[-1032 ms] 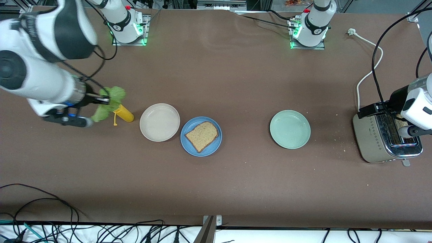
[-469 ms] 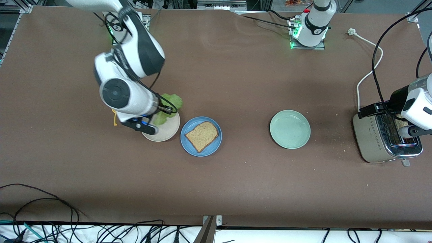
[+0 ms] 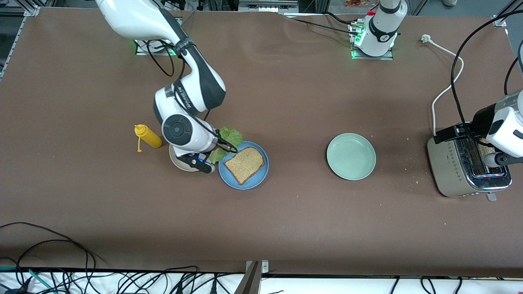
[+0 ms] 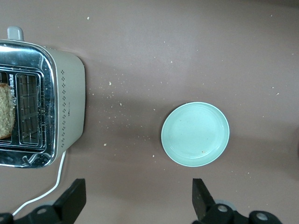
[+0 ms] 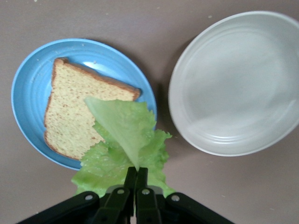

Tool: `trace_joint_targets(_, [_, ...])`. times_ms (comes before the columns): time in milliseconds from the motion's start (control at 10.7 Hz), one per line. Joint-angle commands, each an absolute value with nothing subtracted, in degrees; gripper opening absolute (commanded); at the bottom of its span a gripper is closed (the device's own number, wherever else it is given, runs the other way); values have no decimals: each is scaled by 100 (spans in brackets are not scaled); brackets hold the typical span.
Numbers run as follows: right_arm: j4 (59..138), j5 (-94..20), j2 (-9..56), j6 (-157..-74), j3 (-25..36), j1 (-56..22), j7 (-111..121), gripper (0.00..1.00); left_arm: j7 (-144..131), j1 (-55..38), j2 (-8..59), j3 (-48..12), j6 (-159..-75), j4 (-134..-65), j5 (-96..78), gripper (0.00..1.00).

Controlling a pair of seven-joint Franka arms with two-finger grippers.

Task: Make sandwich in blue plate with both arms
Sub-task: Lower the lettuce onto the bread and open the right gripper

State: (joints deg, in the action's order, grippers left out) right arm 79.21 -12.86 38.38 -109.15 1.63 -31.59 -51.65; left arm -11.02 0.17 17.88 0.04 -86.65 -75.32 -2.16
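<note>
Next, I let go of the green lettuce leaf with my right gripper on top of the brown toast (image 3: 242, 158) (image 5: 101, 116) on the blue plate.
The blue plate (image 3: 229, 174) holds one slice of brown toast (image 3: 244, 164). My right gripper (image 3: 227, 147) is shut on a ruffled green lettuce leaf (image 3: 229, 136) and hangs over the plate's edge toward the right arm's end of the table. In the right wrist view its fingertips (image 5: 136, 171) pinch the leaf (image 5: 125, 135), which droops over a corner of the toast (image 5: 72, 116) on the blue plate (image 5: 28, 79). My left gripper (image 4: 138, 184) is open, empty and high over the table by the toaster (image 4: 65, 102). A second slice (image 4: 4, 112) sits in a toaster slot.
A beige plate (image 5: 238, 84) lies beside the blue plate, mostly hidden under the right arm in the front view. A yellow mustard bottle (image 3: 148, 136) lies past it. A mint-green plate (image 3: 351, 156) and the toaster (image 3: 461, 167) with its white cord (image 3: 443, 94) stand toward the left arm's end.
The right arm has swung the lettuce from beside the mustard bottle, across the beige plate, to the blue plate's edge. The left arm has not moved.
</note>
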Motion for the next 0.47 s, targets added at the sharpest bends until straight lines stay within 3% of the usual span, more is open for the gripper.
trace_joint_targets(0, [7743,-1389,4244,-11564,229,-3541,-5852,0,-1011,53,1767,-35,-8631,-7567,-105,100])
trace_joint_targets(375, [7717,-1389,4543,-12093,229,-3568,-5854,0,-1002,53,1767,-35,-8631,-7567,-105,100])
